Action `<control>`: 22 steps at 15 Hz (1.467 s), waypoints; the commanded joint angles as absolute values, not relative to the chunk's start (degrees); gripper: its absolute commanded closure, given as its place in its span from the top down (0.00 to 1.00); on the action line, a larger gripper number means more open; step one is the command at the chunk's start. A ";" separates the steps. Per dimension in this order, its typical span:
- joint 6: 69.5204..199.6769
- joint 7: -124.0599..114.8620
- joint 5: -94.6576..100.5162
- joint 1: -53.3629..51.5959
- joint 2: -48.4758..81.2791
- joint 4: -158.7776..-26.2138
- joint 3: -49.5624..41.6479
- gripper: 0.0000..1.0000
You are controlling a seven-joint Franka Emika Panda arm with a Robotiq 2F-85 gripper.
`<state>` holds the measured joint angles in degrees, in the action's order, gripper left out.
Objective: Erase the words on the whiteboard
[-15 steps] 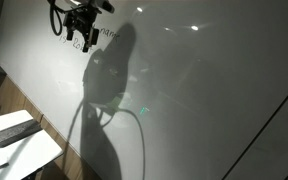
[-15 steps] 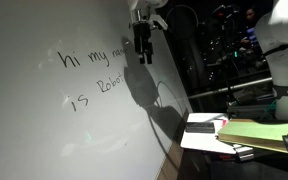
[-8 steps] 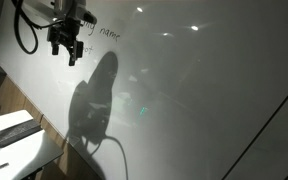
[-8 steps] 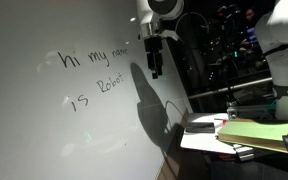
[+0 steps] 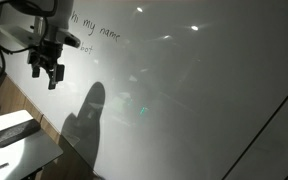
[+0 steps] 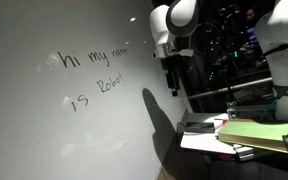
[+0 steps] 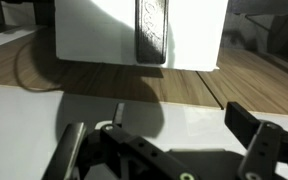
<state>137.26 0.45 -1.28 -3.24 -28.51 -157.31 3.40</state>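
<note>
The dark eraser is on the small white table, and next my gripper will go to it and close on the eraser's end (image 5: 31,127) (image 7: 151,48) nearest the whiteboard.
The whiteboard (image 5: 204,90) is a big glossy grey-white board that fills both exterior views (image 6: 44,130). The words (image 6: 92,72) read "hi my name is Robot" in thin dark marker; in an exterior view only their top line (image 5: 96,27) shows clearly. My gripper (image 5: 47,72) hangs off the board, below and beside the words, fingers pointing down, open and empty. It also shows in an exterior view (image 6: 172,86). In the wrist view the fingers (image 7: 162,140) stand wide apart with nothing between them, above the board's white surface (image 7: 184,105).
A small white table (image 5: 29,155) stands by the board's lower edge with a dark eraser (image 5: 14,132) on it; the wrist view shows both table (image 7: 84,35) and eraser (image 7: 150,30). Books and clutter (image 6: 246,132) lie on a table. My arm's shadow (image 5: 84,125) falls on the board.
My gripper has moved away from the words, down and off toward the board's edge near the small table. Its shadow slid along the board with it. The words are unchanged.
</note>
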 commanded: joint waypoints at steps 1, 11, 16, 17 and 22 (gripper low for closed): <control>143.94 1.02 -1.92 -3.95 -24.03 -158.63 2.76 1.00; 152.71 0.98 -1.73 -4.10 -12.80 -159.40 3.21 1.00; 152.74 0.35 -0.91 -3.85 -9.90 -159.40 3.61 1.00; 152.96 0.30 -0.59 -3.58 -9.17 -159.42 3.51 1.00; 154.32 0.67 0.23 -2.59 -5.87 -159.39 2.87 1.00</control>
<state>152.56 0.68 -0.94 -3.20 -7.68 -159.43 3.35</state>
